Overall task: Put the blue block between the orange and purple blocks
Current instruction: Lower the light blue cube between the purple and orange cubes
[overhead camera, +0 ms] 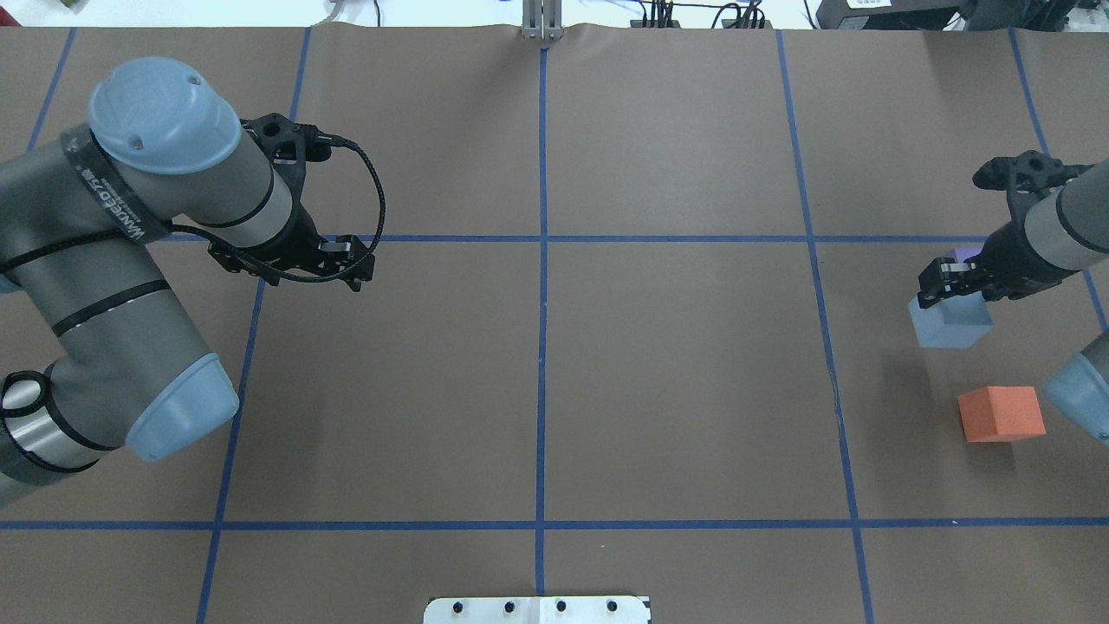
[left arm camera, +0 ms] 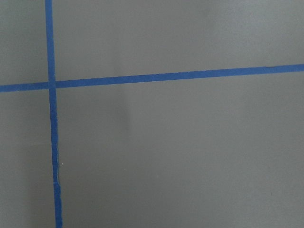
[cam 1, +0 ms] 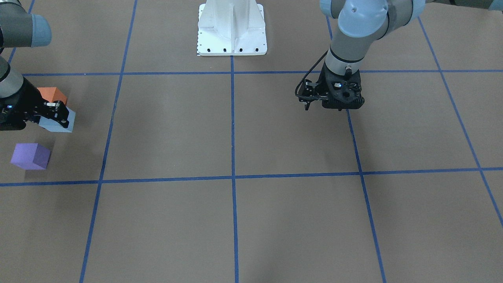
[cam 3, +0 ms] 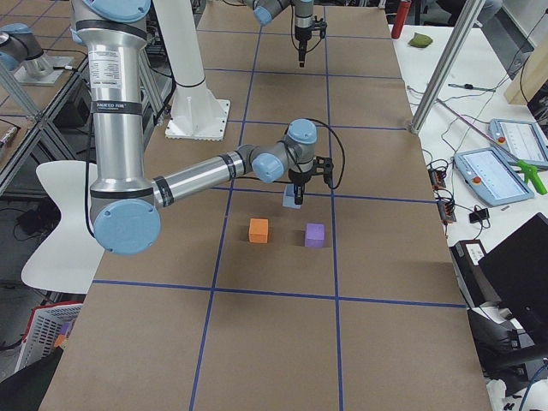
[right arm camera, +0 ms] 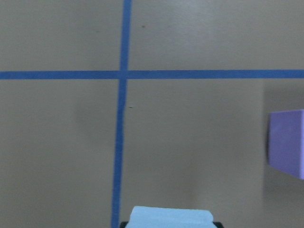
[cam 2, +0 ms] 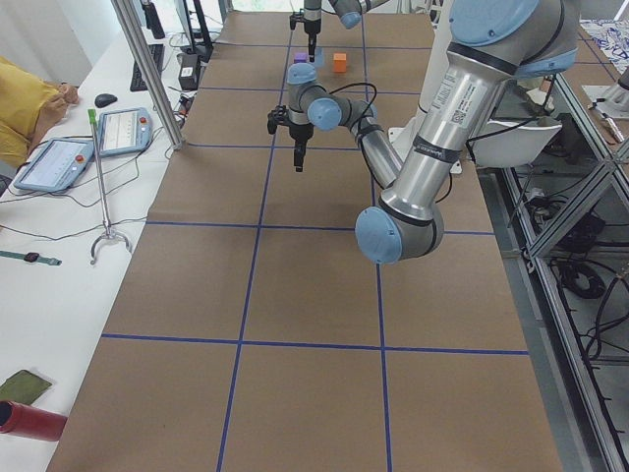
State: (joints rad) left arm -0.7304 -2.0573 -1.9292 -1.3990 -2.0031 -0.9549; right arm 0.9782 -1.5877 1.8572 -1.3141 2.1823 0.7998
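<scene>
Next, my right gripper sets the light blue block, now held a little above the table, down on the part of the table (cam 1: pixel 37 127) between the orange block and the purple block.
My right gripper (cam 1: pixel 55 117) is shut on the light blue block (cam 1: pixel 59 122) and seems to hold it a little above the table. The orange block (cam 1: pixel 52 94) lies on the robot's side of it. The purple block (cam 1: pixel 30 156) lies on the far side. In the overhead view the blue block (overhead camera: pixel 950 321) hangs between the orange block (overhead camera: pixel 1001 413) and the mostly hidden purple block (overhead camera: pixel 966 254), offset towards the table's middle. The right wrist view shows the blue block's top (right arm camera: pixel 171 216) and the purple block (right arm camera: pixel 287 142). My left gripper (cam 1: pixel 341 102) points down over bare table, open and empty.
The brown table is marked with a grid of blue tape lines (cam 1: pixel 232 125). The robot's white base (cam 1: pixel 232 29) stands at the table's edge. In the left exterior view, tablets (cam 2: pixel 59 157) and a red cylinder (cam 2: pixel 29 421) lie on a side bench.
</scene>
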